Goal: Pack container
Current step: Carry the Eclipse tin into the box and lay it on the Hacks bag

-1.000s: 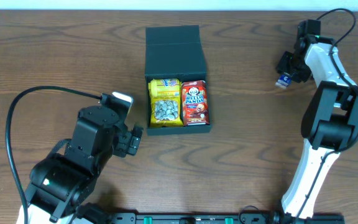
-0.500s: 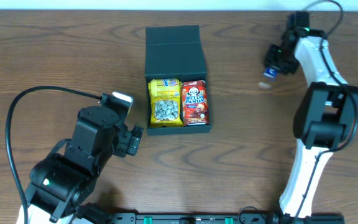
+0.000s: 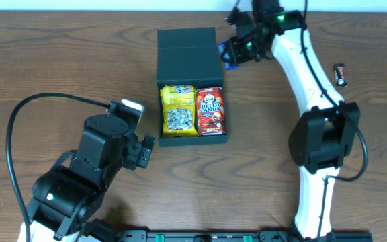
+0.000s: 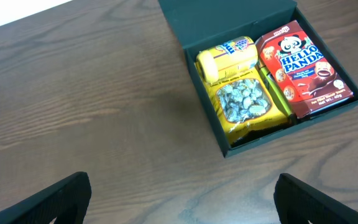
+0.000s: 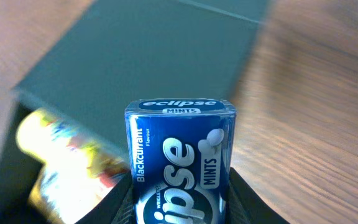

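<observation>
My right gripper is going to set the blue Eclipse mints tin down on the yellow snack packet [image 3: 185,109] [image 5: 74,177] beside the red Hello Panda packet.
The dark green container [image 3: 217,138] lies open, its flap lid [image 3: 188,57] folded back. Inside sit a yellow snack packet [image 3: 179,111] and a red Hello Panda packet [image 3: 210,111]; both also show in the left wrist view, the yellow one [image 4: 241,102] and the red one [image 4: 303,65]. My right gripper [image 3: 230,55] is shut on a blue Eclipse mints tin [image 5: 180,158] and holds it above the lid's right edge [image 5: 160,56]. My left gripper [image 3: 146,151] is open and empty, high over bare table left of the container [image 4: 229,152].
A small dark candy bar [image 3: 340,72] lies on the table at the far right. The wooden table [image 3: 59,67] extends left and front of the container. A black cable [image 3: 19,121] loops at the left arm.
My right gripper has swung left from the far right of the table to the container's lid, carrying the blue tin. The left arm has not moved.
</observation>
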Motion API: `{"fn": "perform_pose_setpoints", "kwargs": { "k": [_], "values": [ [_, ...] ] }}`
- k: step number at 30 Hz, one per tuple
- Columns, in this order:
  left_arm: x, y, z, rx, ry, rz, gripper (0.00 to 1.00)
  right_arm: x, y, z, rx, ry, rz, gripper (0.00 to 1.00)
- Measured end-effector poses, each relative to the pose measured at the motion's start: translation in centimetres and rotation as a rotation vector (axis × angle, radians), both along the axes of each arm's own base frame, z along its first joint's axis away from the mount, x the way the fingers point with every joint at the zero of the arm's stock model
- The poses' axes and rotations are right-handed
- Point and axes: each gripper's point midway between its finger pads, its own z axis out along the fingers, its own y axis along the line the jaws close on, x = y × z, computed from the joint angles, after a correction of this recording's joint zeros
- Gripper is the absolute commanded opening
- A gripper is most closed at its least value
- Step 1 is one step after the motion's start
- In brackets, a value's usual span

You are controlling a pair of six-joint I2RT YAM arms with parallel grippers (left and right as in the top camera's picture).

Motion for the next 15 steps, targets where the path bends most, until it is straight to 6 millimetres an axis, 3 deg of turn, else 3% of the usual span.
{"fn": "perform_pose_setpoints", "kwargs": {
  "k": [4, 9, 15],
  "values": [
    [0.0, 0.0, 0.0, 0.0, 0.0, 0.0, 0.95, -3.5, 4.9, 2.1, -0.014, -0.059, 0.22, 0.01],
    [0.0, 0.0, 0.0, 0.0, 0.0, 0.0, 0.95, -8.5, 9.3, 1.8, -0.064, -0.075, 0.514, 0.01],
    [0.0, 0.0, 0.0, 0.0, 0.0, 0.0, 0.95, -10.9, 11.2, 0.5, -0.142, -0.13, 0.724, 0.01]
  ]
}}
